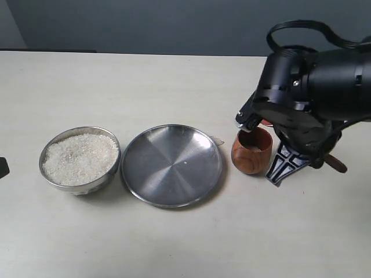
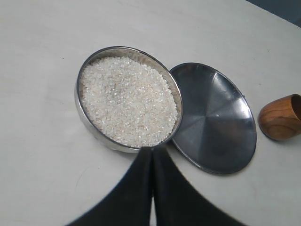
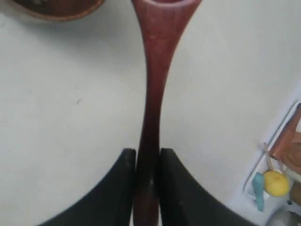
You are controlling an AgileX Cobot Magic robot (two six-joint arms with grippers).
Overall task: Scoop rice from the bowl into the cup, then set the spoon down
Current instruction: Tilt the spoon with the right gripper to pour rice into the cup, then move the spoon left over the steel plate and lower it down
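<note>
The robot's right gripper should release the spoon near the middle of the flat steel plate (image 1: pixel 179 167), between the bowl and the cup.
The steel bowl (image 1: pixel 49 174) stands at the left, heaped with white rice (image 1: pixel 80 157). The brown wooden cup (image 1: pixel 251 153) stands right of the plate, and a little pale rice shows inside it. My right gripper (image 1: pixel 284 165) hangs just right of the cup, shut on the long handle of the spoon (image 3: pixel 153 94). The handle's end sticks out behind it (image 1: pixel 335 164). In the right wrist view the gripper (image 3: pixel 147 153) pinches the handle, and the spoon's head runs out of frame beside the cup's rim (image 3: pixel 56 12). My left gripper (image 2: pixel 152 149) is shut and empty, next to the bowl (image 2: pixel 94 129) of rice (image 2: pixel 127 106).
A wide flat steel plate (image 1: pixel 171 165) lies between bowl and cup, nearly touching the bowl; it also shows in the left wrist view (image 2: pixel 216 117), as does the cup (image 2: pixel 281 117). Past the table edge sits a bin with a yellow object (image 3: pixel 276 182).
</note>
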